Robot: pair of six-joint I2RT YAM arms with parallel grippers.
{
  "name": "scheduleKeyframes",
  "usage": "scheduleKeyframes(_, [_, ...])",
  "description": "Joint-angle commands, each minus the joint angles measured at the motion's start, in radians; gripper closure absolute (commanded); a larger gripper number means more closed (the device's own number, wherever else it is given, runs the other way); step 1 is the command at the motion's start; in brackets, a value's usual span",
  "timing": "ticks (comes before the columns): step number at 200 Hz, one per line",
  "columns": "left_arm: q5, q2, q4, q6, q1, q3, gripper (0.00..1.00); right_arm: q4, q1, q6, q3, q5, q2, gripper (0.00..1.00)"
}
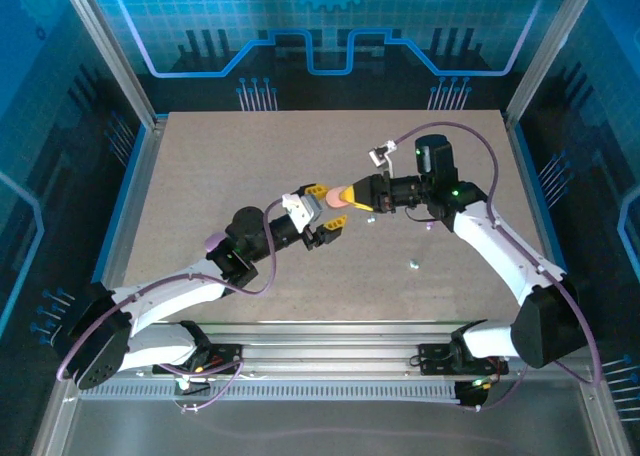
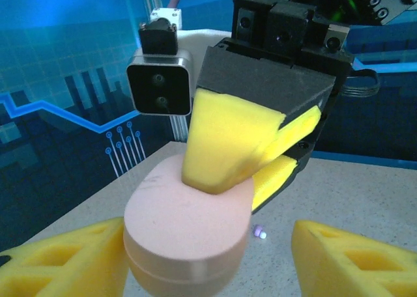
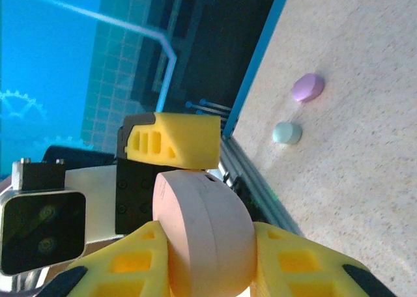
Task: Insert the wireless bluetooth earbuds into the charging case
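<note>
My right gripper is going to release the pink charging case on the bare tabletop (image 1: 333,200) near the tiny teal-white earbud.
The pink charging case (image 1: 338,197) hangs above the middle of the table with its lid closed. My right gripper (image 3: 212,264) is shut on it, a yellow finger pressed on each flat face of the case (image 3: 208,232). In the left wrist view the same case (image 2: 186,232) sits between my left gripper's (image 2: 205,251) fingers. That gripper is open, with a clear gap at its right finger (image 2: 352,258). A tiny purple-white earbud (image 2: 259,232) lies on the table well to the right of the case. Another pale earbud (image 1: 413,265) lies further right.
A lilac rounded case (image 3: 307,87) and a teal one (image 3: 287,133) lie near the table's left edge, close to the left arm. The lilac case (image 1: 213,242) peeks out behind the left arm's wrist. Metal rails run along the near edge.
</note>
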Motion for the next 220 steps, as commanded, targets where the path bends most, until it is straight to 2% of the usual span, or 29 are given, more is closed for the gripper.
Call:
scheduleKeyframes(1, [-0.086,-0.024,0.015,0.030,-0.006,-0.014,0.32,0.068,-0.036,0.025,-0.033,0.131,-0.021,0.82])
scheduleKeyframes(17, [-0.169,-0.047,0.061,0.026,-0.005,-0.050,0.31,0.068,-0.051,0.020,-0.061,0.262,0.008,0.81])
scheduleKeyframes(35, [-0.260,-0.092,0.033,0.007,-0.005,-0.057,0.30,0.035,-0.058,0.007,-0.065,0.383,0.097,0.81])
scheduleKeyframes(69, [-0.435,-0.193,-0.229,-0.106,0.000,0.010,0.24,-0.006,-0.046,-0.030,0.040,0.423,0.374,0.81])
scheduleKeyframes(103, [-0.455,-0.239,-0.508,-0.252,0.049,0.099,0.24,-0.088,-0.004,-0.085,0.227,0.490,0.577,0.80])
scheduleKeyframes(129, [-0.445,-0.250,-0.625,-0.340,0.100,0.133,0.25,-0.145,0.012,-0.104,0.357,0.513,0.704,0.80])
scheduleKeyframes(169, [-0.442,-0.238,-0.728,-0.432,0.163,0.156,0.26,-0.255,0.017,-0.121,0.537,0.499,0.862,0.78])
scheduleKeyframes(220, [-0.450,-0.235,-0.776,-0.489,0.192,0.161,0.25,-0.300,0.026,-0.131,0.577,0.514,0.918,0.73])
